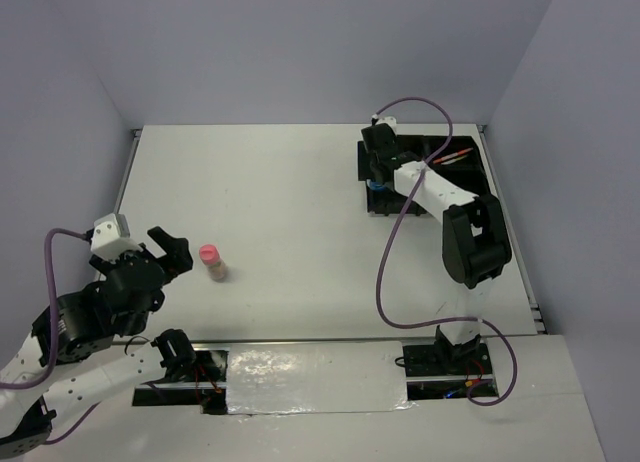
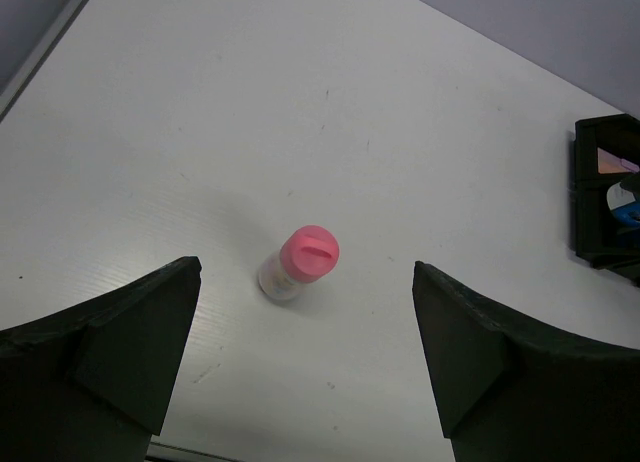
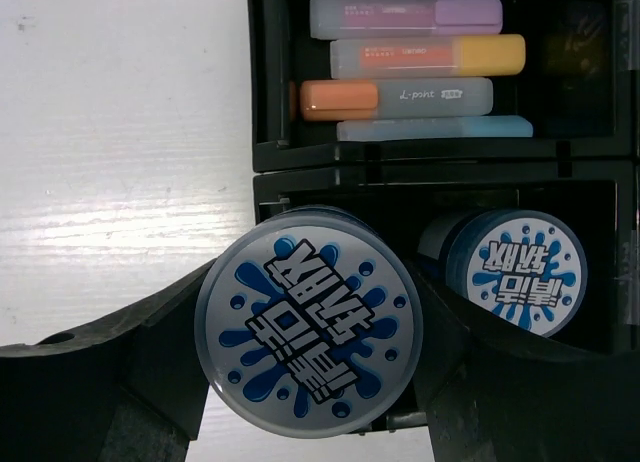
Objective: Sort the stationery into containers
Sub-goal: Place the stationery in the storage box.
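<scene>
I should let go of the round blue tub with my right gripper inside the tray compartment (image 1: pixel 389 191) (image 3: pixel 377 290), next to the second blue tub.
A small pink-capped bottle (image 1: pixel 212 261) (image 2: pixel 300 262) stands upright on the white table. My left gripper (image 1: pixel 172 250) (image 2: pixel 306 270) is open wide, and the bottle sits well below its fingertips, touching neither. At the far right lies the black divided tray (image 1: pixel 478 147) (image 3: pixel 262 82). My right gripper (image 1: pixel 378 172) (image 3: pixel 312 334) is shut on a round blue tub (image 3: pixel 308 330) with a splash-patterned lid, at the near left corner of a tray compartment. A second blue tub (image 3: pixel 515 272) lies in that compartment. Purple (image 3: pixel 400 17), yellow (image 3: pixel 430 55), orange (image 3: pixel 390 98) and light blue (image 3: pixel 435 129) pens lie in the adjoining compartment.
Grey walls close the table on the left, back and right. The right arm's purple cable (image 1: pixel 385 262) loops over the table in front of the tray. A silver taped strip (image 1: pixel 310 377) runs between the two arm bases at the near edge.
</scene>
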### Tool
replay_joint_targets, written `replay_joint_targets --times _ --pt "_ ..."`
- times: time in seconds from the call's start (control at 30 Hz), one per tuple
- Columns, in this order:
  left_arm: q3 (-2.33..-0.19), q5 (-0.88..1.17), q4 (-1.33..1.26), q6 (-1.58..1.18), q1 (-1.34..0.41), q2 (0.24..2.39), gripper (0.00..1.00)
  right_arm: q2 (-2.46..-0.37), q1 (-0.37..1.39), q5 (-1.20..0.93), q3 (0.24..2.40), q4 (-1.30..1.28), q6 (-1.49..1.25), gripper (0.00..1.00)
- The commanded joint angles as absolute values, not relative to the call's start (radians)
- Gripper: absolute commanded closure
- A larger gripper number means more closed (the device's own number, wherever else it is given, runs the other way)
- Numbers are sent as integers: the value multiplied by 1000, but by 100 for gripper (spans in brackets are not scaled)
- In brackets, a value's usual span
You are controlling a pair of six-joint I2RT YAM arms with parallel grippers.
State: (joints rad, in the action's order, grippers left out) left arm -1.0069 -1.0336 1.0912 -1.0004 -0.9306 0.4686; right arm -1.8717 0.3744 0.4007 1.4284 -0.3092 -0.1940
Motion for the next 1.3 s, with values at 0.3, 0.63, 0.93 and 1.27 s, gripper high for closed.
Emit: replay_joint_targets --times 0.3,0.63,0.93,1.27 --pt "-999 -1035 1055 -973 -925 499 1 -1769 308 376 1402 -295 -213 100" --pt "-999 -1035 1058 -976 -925 495 1 -1781 296 368 1373 -276 -219 88" --pt "-999 -1034 1057 -974 -927 492 1 -1799 291 380 1374 -279 -219 50" --pt "-999 -1034 1057 -973 -927 491 1 -1789 290 353 1356 -273 -229 10"
